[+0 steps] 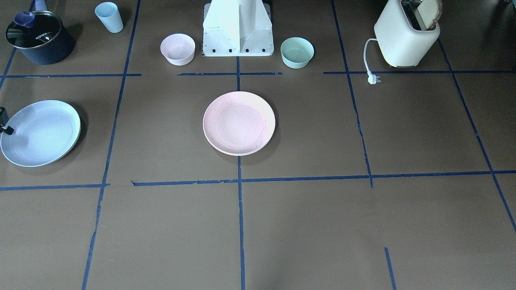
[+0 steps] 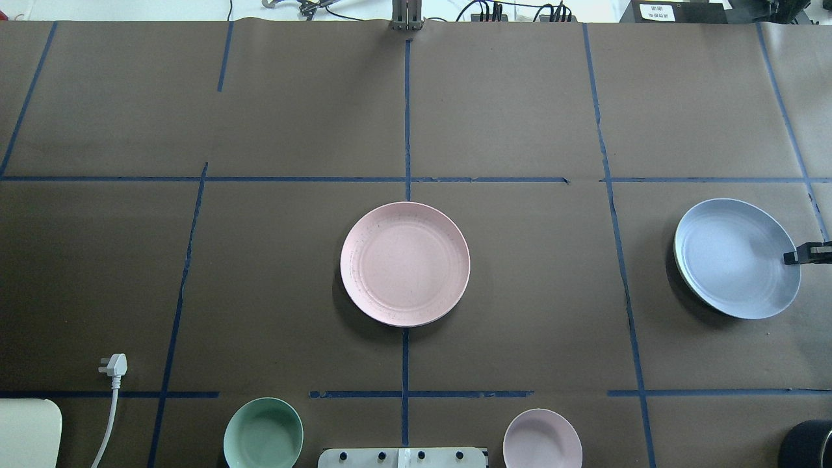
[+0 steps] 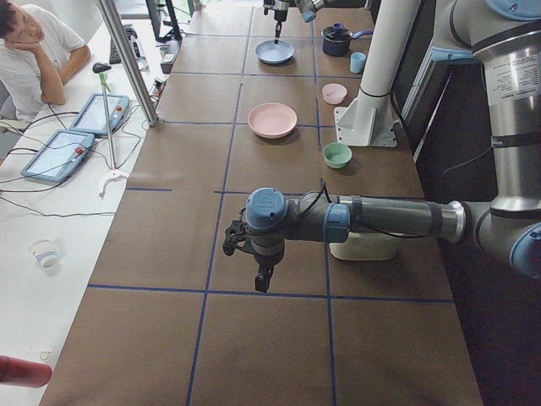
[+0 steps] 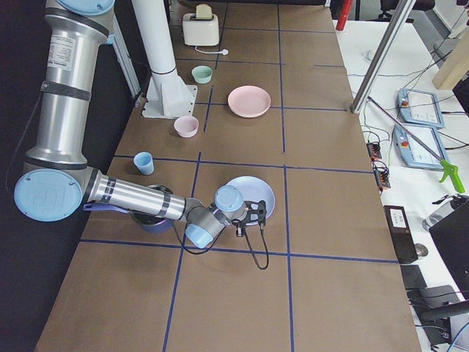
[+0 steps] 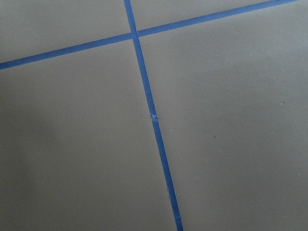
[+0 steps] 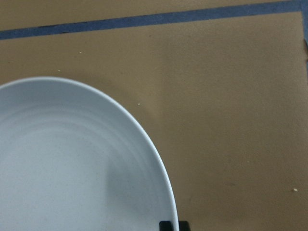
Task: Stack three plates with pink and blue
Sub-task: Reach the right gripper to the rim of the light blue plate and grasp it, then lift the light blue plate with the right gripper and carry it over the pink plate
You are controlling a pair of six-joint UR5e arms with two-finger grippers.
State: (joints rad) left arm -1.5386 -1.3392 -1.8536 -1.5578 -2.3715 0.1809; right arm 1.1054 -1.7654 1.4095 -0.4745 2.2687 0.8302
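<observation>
The robot's right gripper should set the pale blue plate down on top of the pale pink plate (image 1: 237, 118).
The pale pink plate (image 1: 239, 123) lies at the table's middle (image 2: 404, 263). It rests directly on the table. The pale blue plate (image 1: 40, 133) is out on the robot's right (image 2: 736, 257) and sits tilted, casting a shadow. My right gripper (image 1: 7, 129) is shut on its outer rim (image 2: 793, 257). The right wrist view shows the plate (image 6: 72, 163) with fingertips (image 6: 166, 225) at its edge. My left gripper (image 3: 262, 279) hangs over bare table far from the plates. I cannot tell whether it is open.
A small pink bowl (image 1: 177, 49) and a mint-green bowl (image 1: 297, 52) flank the robot base (image 1: 238, 36). A dark pot (image 1: 38, 38) and a blue cup (image 1: 109, 17) stand behind the blue plate. A toaster (image 1: 407, 34) with its plug (image 1: 373, 79) is on the robot's left.
</observation>
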